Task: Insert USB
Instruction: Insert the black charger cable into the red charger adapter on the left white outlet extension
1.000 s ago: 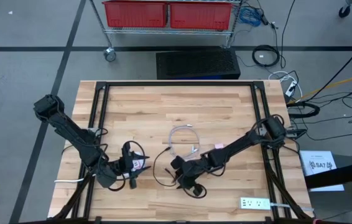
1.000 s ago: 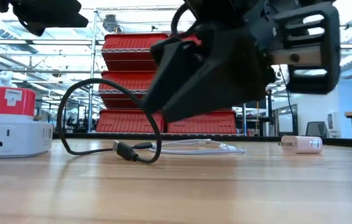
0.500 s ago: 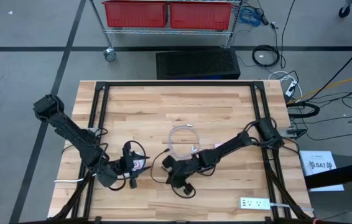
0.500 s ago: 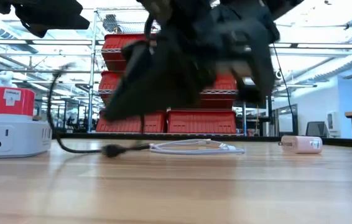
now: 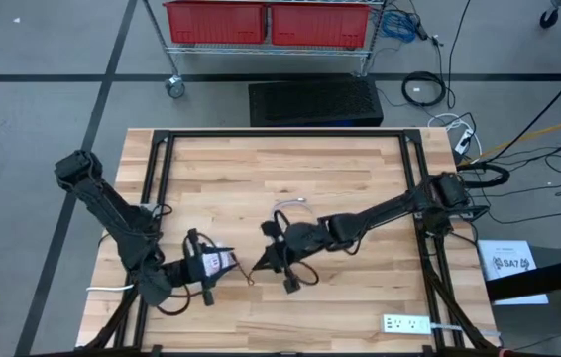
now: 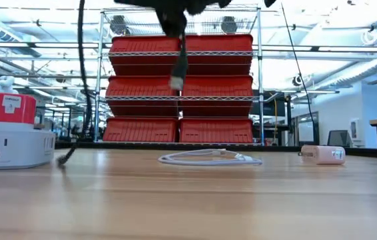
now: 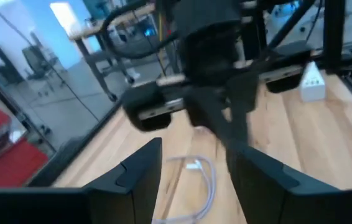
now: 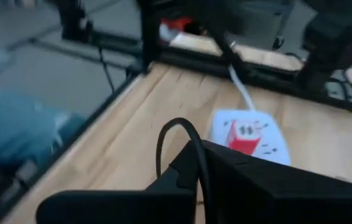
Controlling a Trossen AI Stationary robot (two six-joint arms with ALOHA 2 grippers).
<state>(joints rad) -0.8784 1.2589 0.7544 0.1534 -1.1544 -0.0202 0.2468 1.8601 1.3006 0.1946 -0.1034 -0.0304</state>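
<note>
I should release the black USB cable, now raised over the table's middle, from my right gripper at my left gripper's fingertips (image 5: 254,245), next to the white power strip.
My right gripper (image 5: 277,254) is raised over the table's middle and shut on a black USB cable (image 6: 82,73). The cable's plug (image 6: 178,72) hangs below it, tip down, and its long loop drops to the table, where its other end (image 6: 62,160) rests. The white power strip (image 5: 218,262) with a red block (image 6: 15,108) on top lies flat on the left. My left gripper (image 7: 194,180) stands beside it, open, with nothing between its fingers. My right gripper pinches the black cable between its two shut fingers, a short way behind the plug (image 8: 196,163). The fingers point down at a slant toward the table's left. The plug end hangs clear of the table and the rest loops down slack.
A white cable coil (image 6: 208,158) lies at mid-table, and a small pink adapter (image 6: 322,155) to its right. A second power strip (image 5: 406,323) sits near the front right edge. Black frame rails (image 5: 162,178) run along the table's sides.
My right gripper has shut on the black cable and gone up, out of the top of the low view. The cable, which lay curled on the table, now hangs with only its far end on the wood. My left gripper has risen slightly in place.
</note>
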